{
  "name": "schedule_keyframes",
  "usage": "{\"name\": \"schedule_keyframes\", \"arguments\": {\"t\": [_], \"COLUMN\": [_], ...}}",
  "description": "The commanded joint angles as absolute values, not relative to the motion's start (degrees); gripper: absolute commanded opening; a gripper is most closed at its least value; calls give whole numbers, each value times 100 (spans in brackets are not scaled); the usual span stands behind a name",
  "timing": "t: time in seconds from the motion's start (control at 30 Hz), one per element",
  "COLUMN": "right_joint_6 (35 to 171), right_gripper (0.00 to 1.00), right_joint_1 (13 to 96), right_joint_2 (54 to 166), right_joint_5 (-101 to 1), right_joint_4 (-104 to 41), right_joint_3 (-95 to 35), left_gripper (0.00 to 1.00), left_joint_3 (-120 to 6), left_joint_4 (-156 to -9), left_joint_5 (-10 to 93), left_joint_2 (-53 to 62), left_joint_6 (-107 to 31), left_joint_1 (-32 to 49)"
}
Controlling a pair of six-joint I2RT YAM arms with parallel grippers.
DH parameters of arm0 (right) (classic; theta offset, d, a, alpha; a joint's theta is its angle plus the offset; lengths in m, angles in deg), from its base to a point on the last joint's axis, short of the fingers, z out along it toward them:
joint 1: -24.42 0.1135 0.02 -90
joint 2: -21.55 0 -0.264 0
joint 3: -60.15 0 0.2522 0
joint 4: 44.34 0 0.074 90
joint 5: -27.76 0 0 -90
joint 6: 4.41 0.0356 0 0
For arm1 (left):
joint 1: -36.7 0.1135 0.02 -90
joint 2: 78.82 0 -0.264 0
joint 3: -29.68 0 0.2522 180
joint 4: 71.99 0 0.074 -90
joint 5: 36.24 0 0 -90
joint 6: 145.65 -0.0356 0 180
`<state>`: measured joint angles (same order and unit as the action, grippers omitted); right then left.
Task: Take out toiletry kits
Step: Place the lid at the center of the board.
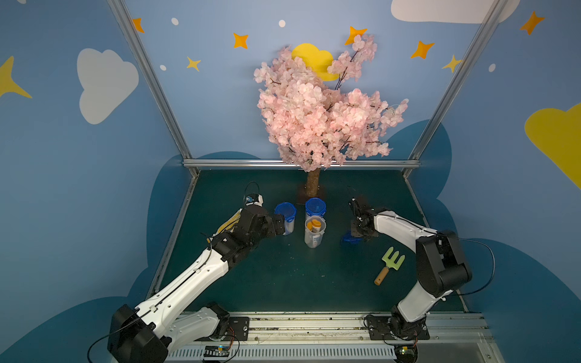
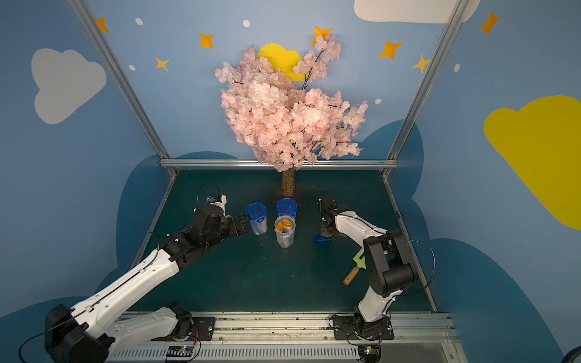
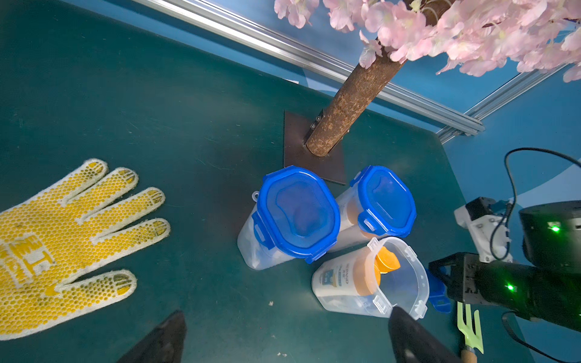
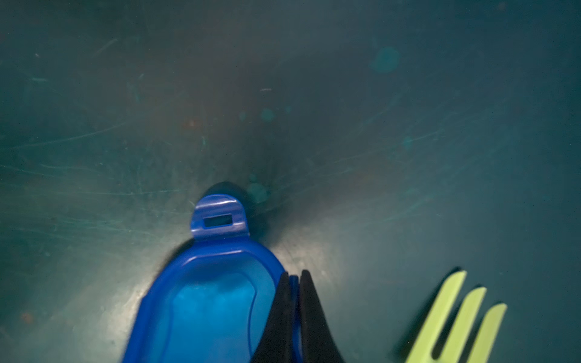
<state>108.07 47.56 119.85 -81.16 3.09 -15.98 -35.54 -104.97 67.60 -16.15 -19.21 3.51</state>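
I should use my right gripper to set the blue lid down on the table (image 1: 364, 239) (image 4: 316, 246) to the left of the teeth of the green garden fork and slightly beyond them.
An open clear jar (image 1: 315, 234) (image 3: 371, 283) stands in the middle of the table and holds toiletry kits: white bottles with orange caps (image 1: 315, 225) (image 3: 386, 259). Two more jars (image 3: 298, 213) (image 3: 385, 201) behind it carry blue lids. My left gripper (image 3: 287, 312) (image 1: 279, 224) is open just left of the jars, nothing between its fingers, and one fingertip (image 3: 399, 317) is close to the open jar's rim. My right gripper (image 4: 294, 273) (image 1: 356, 234) is shut on the rim of a loose blue lid (image 4: 204, 308) (image 1: 349, 239), low over the table to the right of the jars.
A yellow dotted glove (image 3: 63, 239) lies left of the left arm. A green garden fork (image 1: 391, 264) (image 4: 456, 317) with a wooden handle lies by the right arm. The blossom tree's trunk (image 1: 312, 182) stands on a plate right behind the jars.
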Motion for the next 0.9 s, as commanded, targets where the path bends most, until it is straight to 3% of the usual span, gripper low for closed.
{"name": "schedule_keyframes", "arguments": {"t": [0.0,0.47,0.87], "right_joint_6": [10910,10097,10375], "right_gripper": [0,0,0], "right_joint_1": [4844,4498,4916], "right_joint_2": [12255,11152,12564], "right_joint_5": [-8041,-9789,-9362], "right_joint_4": [361,1333,1005], "right_joint_3": [-1762,-2475,-2698], "left_gripper": [99,99,99], "left_joint_3": [-3567,-3461,-3453], "left_joint_4": [-10447,-10331,-10429], "left_joint_5": [6655,6610,6591], "left_joint_2": [-1606,-1619,-1704], "left_joint_6": [-1921,-1880,-1907], "left_joint_1": [383,455,577]}}
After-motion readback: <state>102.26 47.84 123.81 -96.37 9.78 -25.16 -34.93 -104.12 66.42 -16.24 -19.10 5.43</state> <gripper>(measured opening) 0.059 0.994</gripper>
